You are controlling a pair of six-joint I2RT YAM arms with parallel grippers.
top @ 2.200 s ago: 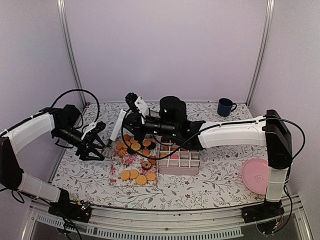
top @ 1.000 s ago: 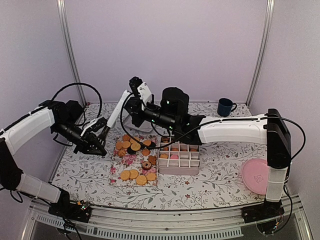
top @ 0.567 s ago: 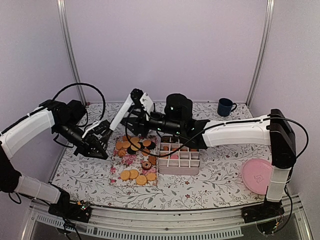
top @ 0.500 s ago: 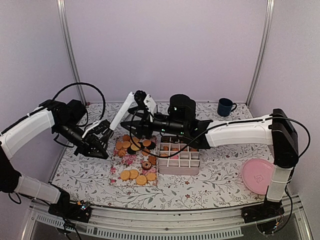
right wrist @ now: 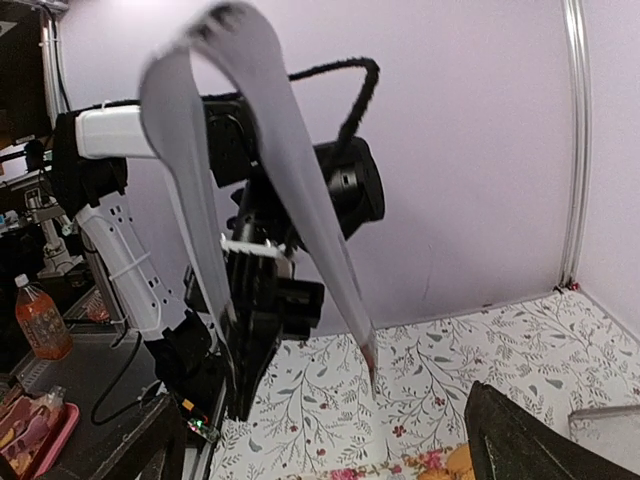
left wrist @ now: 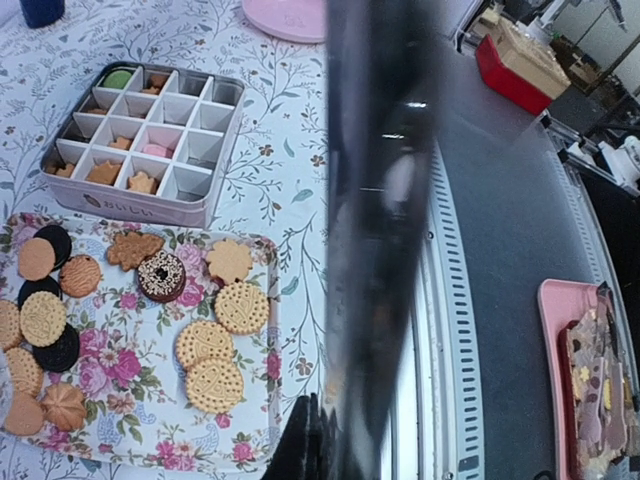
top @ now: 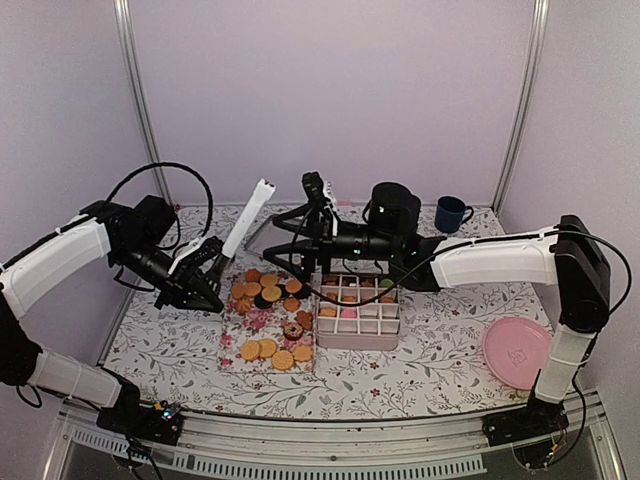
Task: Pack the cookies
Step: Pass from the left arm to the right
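The upper, bent end (top: 261,192) (right wrist: 222,28) of the white tongs will be gripped by my right gripper, because my left gripper holds the low end of the tongs.
Golden and dark cookies (top: 262,292) lie on a floral tray (top: 245,322), left of a white compartment box (top: 358,340). In the left wrist view the cookies (left wrist: 210,345) sit on the tray (left wrist: 110,370), and the box (left wrist: 130,200) holds a few pieces. My left gripper (top: 207,270) is shut on the low end of white tongs (top: 245,220), which slant up and to the right. The tongs (left wrist: 380,200) blur past the left gripper (left wrist: 335,450). My right gripper (top: 300,215) hangs open, right of the tongs and apart from them. The right gripper (right wrist: 330,450) faces the tongs (right wrist: 290,150).
A blue mug (top: 451,214) stands at the back right. A pink plate (top: 518,352) lies at the right front. Purple walls and metal posts close in the table on three sides. Black cables loop near both wrists.
My right gripper opened, let go of the upper end of the tongs and drew back to the right. The left gripper has closed on the tongs and risen a little.
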